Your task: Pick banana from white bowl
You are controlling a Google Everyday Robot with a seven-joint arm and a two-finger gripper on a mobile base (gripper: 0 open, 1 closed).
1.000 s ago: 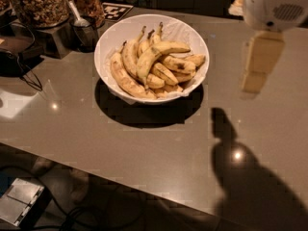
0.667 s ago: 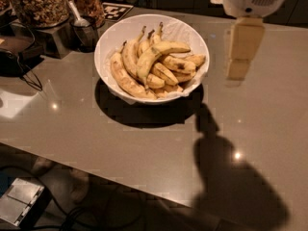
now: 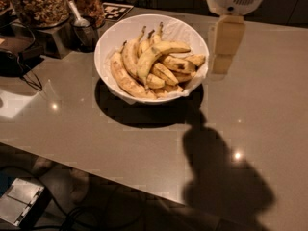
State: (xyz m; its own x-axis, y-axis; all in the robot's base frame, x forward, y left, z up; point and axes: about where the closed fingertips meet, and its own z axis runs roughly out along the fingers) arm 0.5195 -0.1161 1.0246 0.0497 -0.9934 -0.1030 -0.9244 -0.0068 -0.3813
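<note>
The middle bend (image 3: 160, 51) of the bright yellow banana on top of the pile is the next spot my gripper should move to and close on.
The white bowl (image 3: 109, 38) stands on the grey table, lined with white paper and filled with several bananas. The banana (image 3: 155, 53) lies on top of the pile: long, strongly curved, bright yellow, arching from the bowl's middle toward its right side. My gripper (image 3: 224, 46) hangs down from its white wrist at the top right. It is just outside the bowl's right rim, above the table and higher than the pile. It holds nothing that I can see.
Two glass jars of dry food (image 3: 39, 3) stand at the back left, with a metal cup and scoop (image 3: 84, 27) and a black-and-white tag (image 3: 118, 10). A black cable (image 3: 26, 76) lies at left. The table's front edge (image 3: 96, 170) drops to a floor with a box (image 3: 20, 202).
My gripper has moved left across the table, from well right of the bowl to right beside its right rim. The bananas and bowl have not moved.
</note>
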